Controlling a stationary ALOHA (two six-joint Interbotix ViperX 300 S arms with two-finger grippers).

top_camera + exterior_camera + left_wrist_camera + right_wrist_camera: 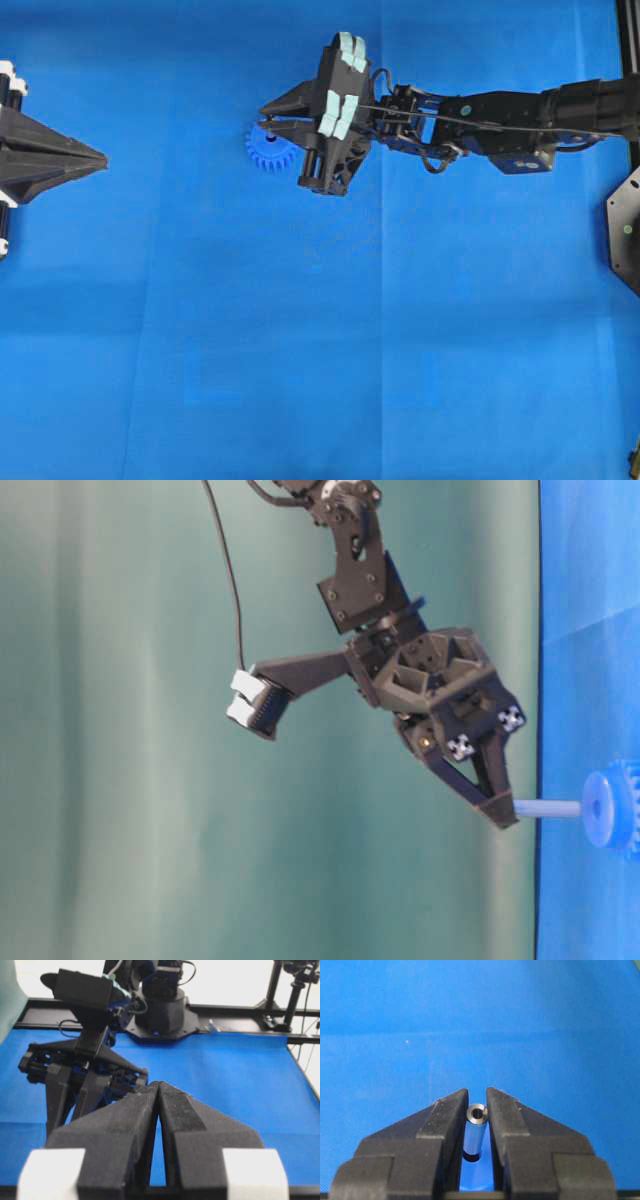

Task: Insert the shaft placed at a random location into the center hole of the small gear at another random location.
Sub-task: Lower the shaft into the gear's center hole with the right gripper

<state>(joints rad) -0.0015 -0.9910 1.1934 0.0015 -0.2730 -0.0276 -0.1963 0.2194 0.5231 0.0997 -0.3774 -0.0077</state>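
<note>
Next, my right gripper releases the shaft, now upright directly over the small gear, standing upright in the center hole of the small gear's raised middle [273, 136] [472, 1156].
My right gripper [264, 118] is shut on the shaft [476, 1132], a short silver-grey tube held upright between the fingertips [454, 1110]. Directly under it, the small gear [268, 152] lies flat on the blue cloth. In the table-level view the shaft [547, 808] runs from the gripper tip [500, 815] toward the top of the gear's raised hub [600, 808] and ends just short of it. The center hole shows just beyond the shaft's end, and the end is not inside it. My left gripper [100, 160] rests shut and empty at the far left, well away from the gear.
Blue cloth [320, 350] covers the table. The right arm [500, 120] reaches in from the right edge. A black mount plate [625, 230] sits at the right border. In the left wrist view the shut left gripper [159, 1084] points across the cloth toward the right arm's base [160, 1015].
</note>
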